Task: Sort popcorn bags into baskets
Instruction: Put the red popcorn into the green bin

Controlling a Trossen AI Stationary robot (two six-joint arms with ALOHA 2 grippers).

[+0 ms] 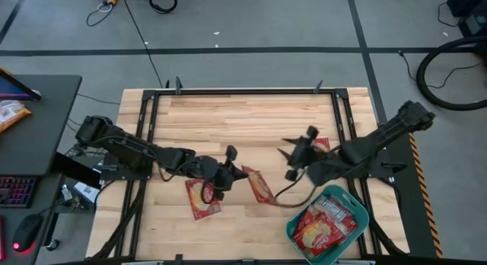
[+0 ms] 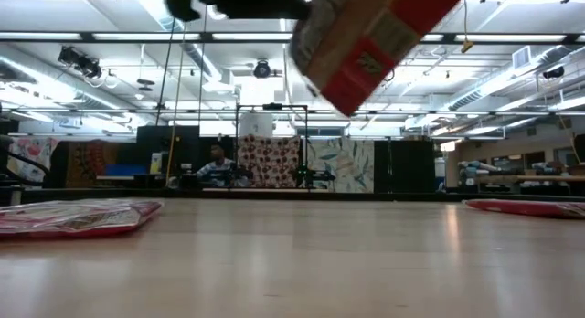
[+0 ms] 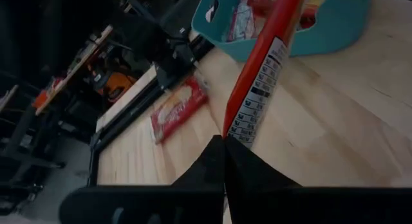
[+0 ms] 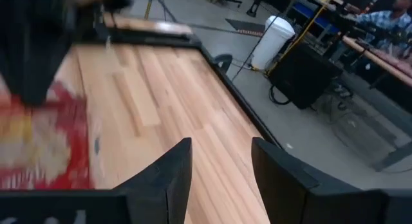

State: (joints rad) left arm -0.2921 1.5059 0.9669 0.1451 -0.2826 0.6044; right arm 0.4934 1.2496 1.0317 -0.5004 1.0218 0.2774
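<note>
Next, I release the popcorn bag from my left gripper so that it rests on top of the red bags inside the teal basket (image 1: 319,227) (image 3: 262,13).
My left gripper (image 1: 237,174) is shut on a red popcorn bag (image 1: 259,186), held in the air over the table's middle; it shows high up in the low view (image 2: 366,35). A second bag (image 1: 202,199) lies flat on the table under my left arm. A third bag (image 1: 321,143) lies by my right gripper (image 1: 293,154), which is open and empty and hovers left of it. The teal basket (image 1: 361,219) at the near right corner holds several red bags. My left gripper pinches the bag's edge at one end (image 3: 233,135) between its two shut fingers. The bag stands edge-on beyond the fingertips and stretches away toward the basket (image 3: 335,37). It is lifted clear of the table and tilted (image 2: 366,35).
A black frame rail (image 1: 148,120) runs along the table's left, far and right sides. Bare wood lies across the far half (image 1: 243,116). A desk with a keyboard (image 1: 15,190) stands off the left side.
</note>
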